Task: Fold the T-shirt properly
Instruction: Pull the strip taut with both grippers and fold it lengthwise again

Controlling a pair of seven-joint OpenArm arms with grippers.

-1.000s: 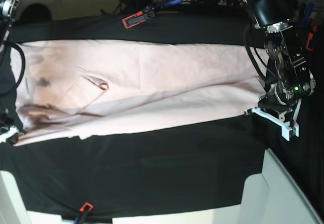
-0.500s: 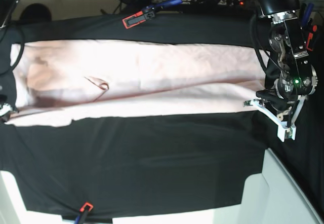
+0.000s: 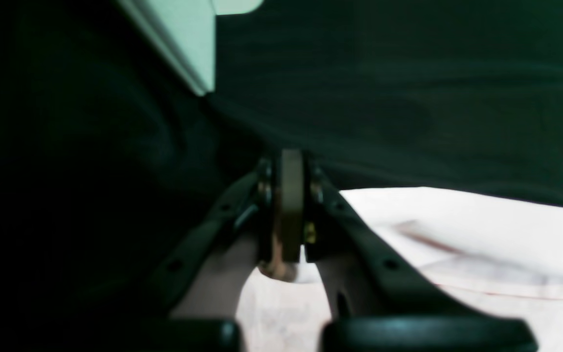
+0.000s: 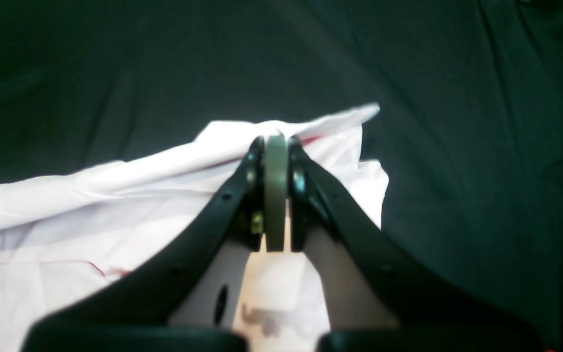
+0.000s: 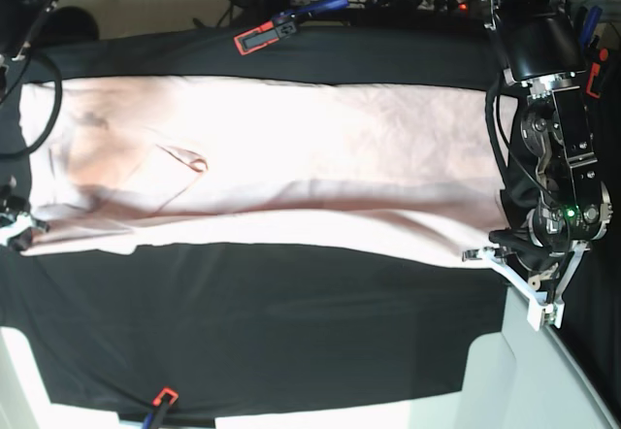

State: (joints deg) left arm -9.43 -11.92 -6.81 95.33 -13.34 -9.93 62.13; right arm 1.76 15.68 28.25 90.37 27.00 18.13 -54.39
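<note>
Next, my right gripper releases the T-shirt's far corner on the pink fabric just inside its near corner [image 5: 54, 112], at the same end of the T-shirt.
The pale pink T-shirt [image 5: 291, 157] lies stretched lengthwise across the black table cloth [image 5: 291, 322], plain side up, with a small fold near its right part. At the left end of the shirt's far edge, my left gripper [image 5: 477, 254] is shut on the corner. The left wrist view shows its jaws [image 3: 291, 161] pressed together and the T-shirt [image 3: 457, 234] trailing off to the right. My right gripper [image 5: 17, 235] pinches the far right corner. In the right wrist view the T-shirt [image 4: 115, 195] bunches at the shut tips of that gripper [image 4: 276, 142].
White boards stand at the far left and far right [image 5: 524, 371] corners. An orange and black clamp [image 5: 262, 36] holds the cloth at the far edge, another clamp [image 5: 160, 400] at the near edge. Cables and a power strip [image 5: 417, 0] lie beyond the table's near edge.
My left gripper has moved toward the table's far edge, dragging the shirt's left corner with it. The shirt's far edge now lies farther forward and the shirt looks wider and flatter.
</note>
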